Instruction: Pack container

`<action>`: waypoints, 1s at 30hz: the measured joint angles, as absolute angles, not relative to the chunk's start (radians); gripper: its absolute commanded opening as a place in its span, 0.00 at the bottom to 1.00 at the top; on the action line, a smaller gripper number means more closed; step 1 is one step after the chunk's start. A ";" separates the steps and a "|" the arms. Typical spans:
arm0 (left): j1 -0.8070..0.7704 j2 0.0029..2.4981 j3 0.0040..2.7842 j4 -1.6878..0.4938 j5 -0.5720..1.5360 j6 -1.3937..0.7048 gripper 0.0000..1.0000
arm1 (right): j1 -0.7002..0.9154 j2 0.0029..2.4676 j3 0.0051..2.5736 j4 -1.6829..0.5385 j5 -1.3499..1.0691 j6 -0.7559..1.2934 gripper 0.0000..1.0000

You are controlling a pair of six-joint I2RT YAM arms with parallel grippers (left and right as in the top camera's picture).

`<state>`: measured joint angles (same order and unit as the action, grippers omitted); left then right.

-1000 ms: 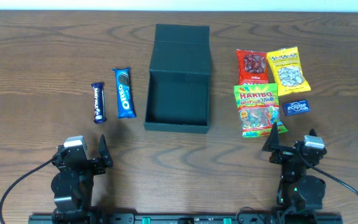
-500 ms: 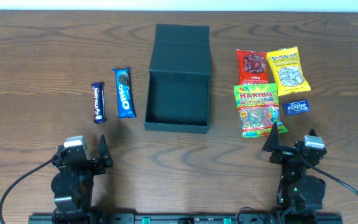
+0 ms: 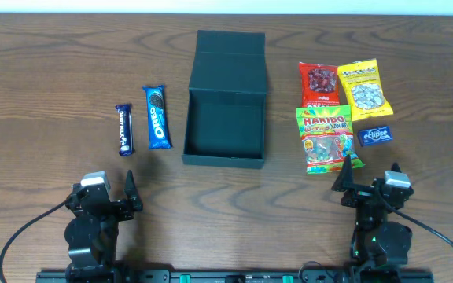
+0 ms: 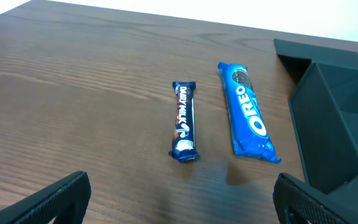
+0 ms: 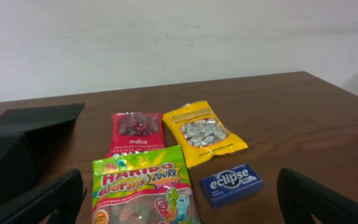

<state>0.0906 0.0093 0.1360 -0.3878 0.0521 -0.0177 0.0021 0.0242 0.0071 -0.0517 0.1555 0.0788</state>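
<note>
Next, my right gripper grips the middle of the Haribo bag [image 3: 328, 145] [image 5: 143, 209] at the bag's clear part, just below the printed name.
The dark teal-green container [image 3: 226, 126] stands open at the table's middle, its flap lid lying back; it also shows in the left wrist view [image 4: 337, 124] and the right wrist view [image 5: 8, 155]. Left of it lie a Dairy Milk bar [image 3: 124, 129] [image 4: 184, 121] and an Oreo pack [image 3: 157, 116] [image 4: 247, 112]. Right of it lie a red packet [image 3: 318, 83] [image 5: 137, 132], a yellow packet [image 3: 366, 88] [image 5: 202, 132], a Haribo bag [image 3: 326, 138] [image 5: 143, 190] and a blue Eclipse box [image 3: 375, 134] [image 5: 231, 183]. My left gripper [image 3: 113, 189] [image 4: 179, 202] and right gripper [image 3: 368, 177] [image 5: 179, 202] are open and empty near the front edge.
The table's front edge runs just behind both arms, where a black rail [image 3: 226, 276] lies. A white wall [image 5: 166, 37] stands beyond the far edge.
</note>
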 measured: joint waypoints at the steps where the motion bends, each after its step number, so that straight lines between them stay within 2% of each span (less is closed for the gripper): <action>1: 0.091 0.009 0.136 -0.388 0.052 -0.018 0.95 | 0.002 0.024 0.007 -0.053 0.123 0.095 0.99; 8: 0.091 0.009 0.136 -0.388 0.052 -0.018 0.95 | 0.002 0.024 0.007 -0.040 -0.284 0.526 0.99; 14: 0.091 0.009 0.136 -0.388 0.052 -0.018 0.95 | 0.002 0.027 0.007 -0.038 -0.371 0.698 0.99; 18: 0.091 0.009 0.136 -0.388 0.052 -0.018 0.95 | 0.002 0.113 0.008 -0.037 -0.358 0.681 0.99; 23: 0.091 0.009 0.136 -0.388 0.052 -0.018 0.95 | -0.031 0.354 0.099 -0.050 -0.338 0.583 0.99; 27: 0.091 0.009 0.136 -0.387 0.052 -0.018 0.95 | -0.062 0.613 0.330 -0.066 -0.334 0.431 0.96; 30: 0.091 0.009 0.136 -0.387 0.052 -0.018 0.95 | -0.064 0.807 0.484 -0.100 -0.342 0.291 0.99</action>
<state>0.0906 0.0090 0.1360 -0.3866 0.0521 -0.0177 -0.0635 0.8066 0.4843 -0.0998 -0.3416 0.2913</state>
